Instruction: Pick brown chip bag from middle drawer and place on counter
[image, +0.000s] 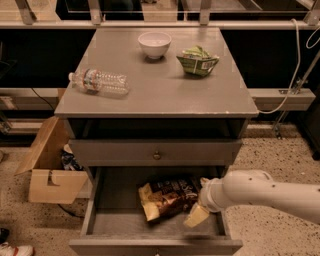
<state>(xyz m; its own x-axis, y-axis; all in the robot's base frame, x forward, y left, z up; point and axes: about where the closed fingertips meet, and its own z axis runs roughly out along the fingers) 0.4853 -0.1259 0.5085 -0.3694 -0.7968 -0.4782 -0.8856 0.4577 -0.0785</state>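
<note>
The brown chip bag's end (188, 196) nearest the white arm is opposite the end facing the cardboard box. My gripper needs to close on that nearest end next.
The brown chip bag (167, 197) lies flat on the floor of the open middle drawer (125, 225), right of centre, dark printed face up, tan ends showing. My gripper (199, 199) reaches into the drawer from the right on a white arm (265, 192). It is open at the bag's right end, with one tan finger (196, 216) in front of the bag and the other tip behind it. The bag rests on the drawer floor and is not lifted. The grey counter (155, 90) is above.
On the counter stand a white bowl (154, 44), a small green bag (198, 61) and a water bottle (99, 81) lying on its side at the left. The upper drawer (155, 152) is closed. A cardboard box (50, 172) sits on the floor at the left.
</note>
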